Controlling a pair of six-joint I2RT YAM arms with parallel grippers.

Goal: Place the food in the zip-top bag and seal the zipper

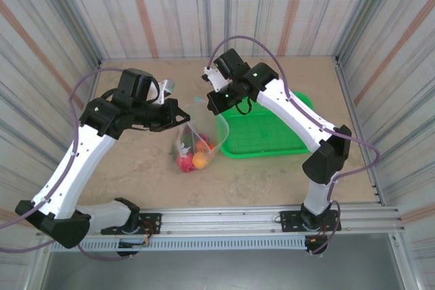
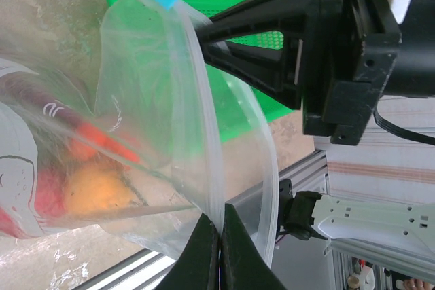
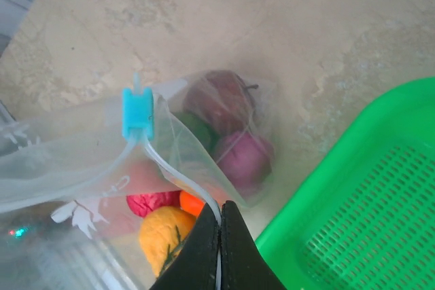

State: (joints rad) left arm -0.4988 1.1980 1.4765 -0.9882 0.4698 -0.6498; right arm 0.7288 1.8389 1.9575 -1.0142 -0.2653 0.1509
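Note:
The bag's zipper bends between the light-blue slider and my right gripper, so I will regrip the zipper closer to the slider point(image 3: 151, 151) before my left gripper takes the slider.
The clear zip-top bag point(image 1: 195, 142) rests on the table between my two grippers, its mouth held up and gaping. Inside lies the food: a purple piece point(image 3: 243, 157), a maroon one point(image 3: 217, 96), a green one point(image 3: 197, 130), a yellow one point(image 3: 163, 232) and a red one point(image 3: 151, 203). The zipper point(image 2: 204, 134) runs as two whitish strips standing apart, with the light-blue slider point(image 3: 136, 112) at one end. My left gripper point(image 2: 221, 219) is shut on one strip. My right gripper point(image 3: 219, 208) is shut on the strip near the slider.
The green mesh basket point(image 1: 265, 130) sits on the table just right of the bag, under the right arm. Striped walls close in the table on three sides. A metal rail point(image 1: 224, 221) runs along the near edge.

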